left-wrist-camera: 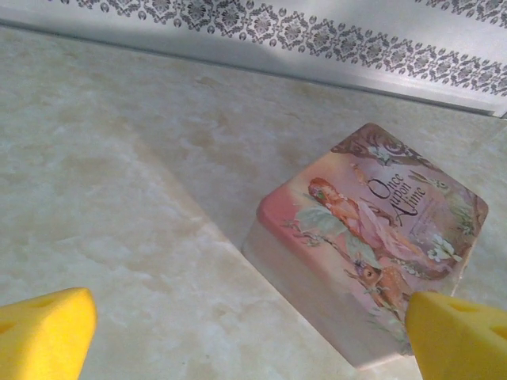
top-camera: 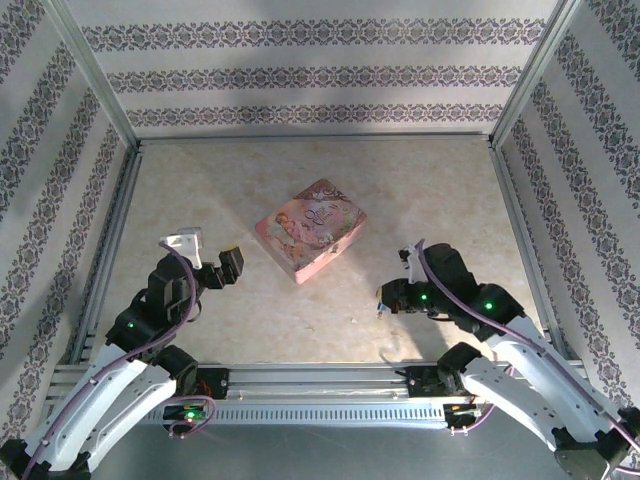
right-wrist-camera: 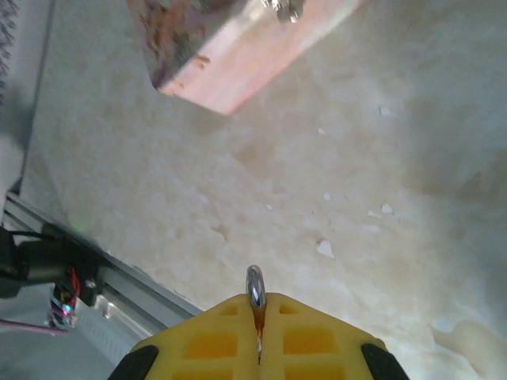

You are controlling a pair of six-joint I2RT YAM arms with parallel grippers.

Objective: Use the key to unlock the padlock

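My right gripper is holding the padlock by its thin silvery shackle, still high over the table. It will let go of it on the bare table (top-camera: 350, 320) (right-wrist-camera: 316, 247) between the pink tin and aluminium rail.
My right gripper (right-wrist-camera: 257, 309) is shut on a thin silvery metal piece, the padlock's shackle, whose rounded end pokes out between the yellow fingertips. It hovers high over the table at the right front (top-camera: 385, 300), well short of the pink tin (right-wrist-camera: 238, 47). A small silvery fitting (right-wrist-camera: 283, 8) on the tin's side wall looks like a clasp, mostly cut off by the frame's top edge. My left gripper (top-camera: 208, 255) stands open at the left, its yellow pads (left-wrist-camera: 43, 332) wide apart with nothing between them, left of the tin (left-wrist-camera: 372, 237).
The pink picture-printed tin (top-camera: 310, 228) lies closed in the middle of the beige table. Patterned walls close in the back and both sides. An aluminium rail (top-camera: 320, 385) runs along the near edge.
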